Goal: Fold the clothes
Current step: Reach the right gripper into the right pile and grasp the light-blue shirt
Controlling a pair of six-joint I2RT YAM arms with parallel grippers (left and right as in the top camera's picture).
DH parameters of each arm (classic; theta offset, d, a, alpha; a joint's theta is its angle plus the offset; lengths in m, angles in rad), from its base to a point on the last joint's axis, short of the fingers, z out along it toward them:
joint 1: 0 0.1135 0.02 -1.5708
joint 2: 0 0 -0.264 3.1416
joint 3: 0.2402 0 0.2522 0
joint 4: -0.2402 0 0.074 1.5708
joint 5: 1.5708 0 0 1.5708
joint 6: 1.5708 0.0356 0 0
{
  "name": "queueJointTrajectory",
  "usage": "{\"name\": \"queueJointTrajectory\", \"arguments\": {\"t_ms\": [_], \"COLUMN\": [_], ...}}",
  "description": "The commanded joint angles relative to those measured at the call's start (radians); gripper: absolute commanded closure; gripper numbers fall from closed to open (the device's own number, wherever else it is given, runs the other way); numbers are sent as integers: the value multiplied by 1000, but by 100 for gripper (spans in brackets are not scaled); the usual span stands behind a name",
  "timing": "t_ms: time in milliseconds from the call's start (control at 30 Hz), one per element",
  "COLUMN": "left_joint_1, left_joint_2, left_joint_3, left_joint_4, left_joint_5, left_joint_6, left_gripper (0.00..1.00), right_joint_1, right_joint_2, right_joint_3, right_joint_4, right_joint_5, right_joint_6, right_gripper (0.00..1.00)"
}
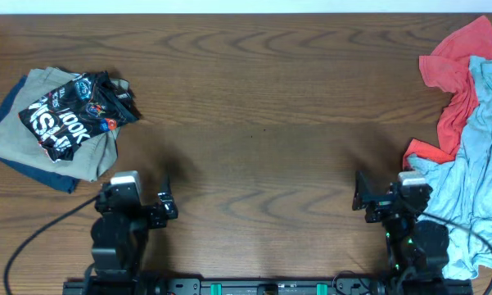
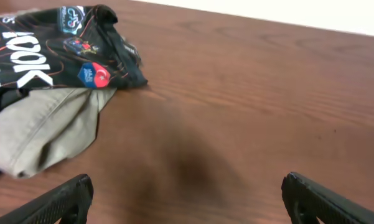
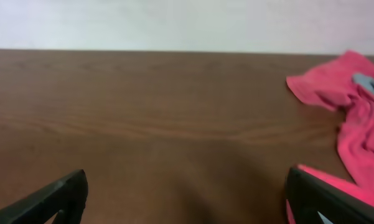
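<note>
The fingers of my right gripper should close on the light blue T-shirt's corner [image 1: 421, 166] that points to the middle of the table, next to the near end of the coral-red shirt.
A crumpled light blue T-shirt [image 1: 481, 172] lies at the table's right edge, partly over a coral-red shirt [image 1: 458, 65]. The red shirt also shows at the right of the right wrist view [image 3: 355, 118], with a bit of blue [image 3: 370, 81]. My right gripper [image 1: 362, 197] [image 3: 187, 199] is open and empty at the front right, just left of the heap. My left gripper [image 1: 165, 205] [image 2: 187, 199] is open and empty at the front left, over bare wood.
A stack at the far left holds a black tee with white lettering [image 1: 74, 115] [image 2: 56, 56] on a khaki garment [image 1: 90, 156] [image 2: 43, 130] and a navy one [image 1: 33, 172]. The wooden table [image 1: 254, 106] spans between the two heaps.
</note>
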Motion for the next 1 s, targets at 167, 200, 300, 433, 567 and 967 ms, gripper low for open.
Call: {"name": "queueJointTrajectory", "arguments": {"t_ms": [167,200,300,433,567,967], "left_joint_1": [4,4,4,4,4,4], "left_joint_2": [262,295,379,463,509,541], "left_joint_3": [283,314,383,426,426,426], "left_joint_4": [-177,-200,-258,-309,-332,-330], "left_joint_5": [45,59,90,111,117,116], "left_joint_6": [-20,-20,-20,-20,-20,-20], "left_gripper": [3,2,3,2,2,2], "right_joint_1": [7,5,-14,-57,-64,-219], "right_joint_2": [319,376,546,776,948,1186], "right_joint_3": [253,288,386,516,578,578], "right_joint_4": [-123,-144,-204,-301,-308,-238], "right_joint_5": [106,114,108,26,-11,319], "right_joint_6": [28,28,29,28,29,232], "right_gripper": [1,1,1,1,1,14]}}
